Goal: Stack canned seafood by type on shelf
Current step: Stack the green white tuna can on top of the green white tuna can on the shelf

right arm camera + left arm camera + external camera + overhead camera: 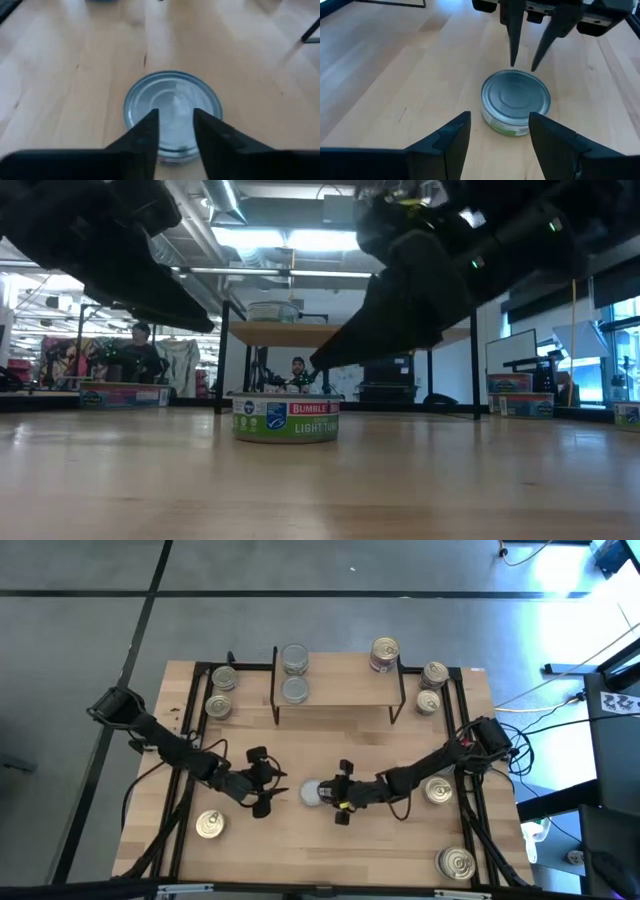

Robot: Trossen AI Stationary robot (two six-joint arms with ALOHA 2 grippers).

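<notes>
My right fingers hover narrowly above the can's flat lid; they should open wider, then close at the lid's near edge [176,151].
A tuna can [315,792] with a plain silver-grey lid and a green label stands upright on the table between my two grippers; it also shows in the low view [286,420]. My left gripper [500,135] is open and tilted downward, just left of the can, fingers about halfway apart. My right gripper [175,125] hovers over the can's lid [172,107] from the right, fingers a narrow gap apart; it also shows in the left wrist view [524,62]. The shelf [340,692] at the far side holds two silver-lidded cans [294,675] and a gold-lidded can [385,653].
Gold-lidded cans [438,790] stand left of the shelf [221,692] and right of it [431,688]. More stand at the near left [209,825], by my right arm and at the near right corner [456,862]. A black frame [190,720] borders the table.
</notes>
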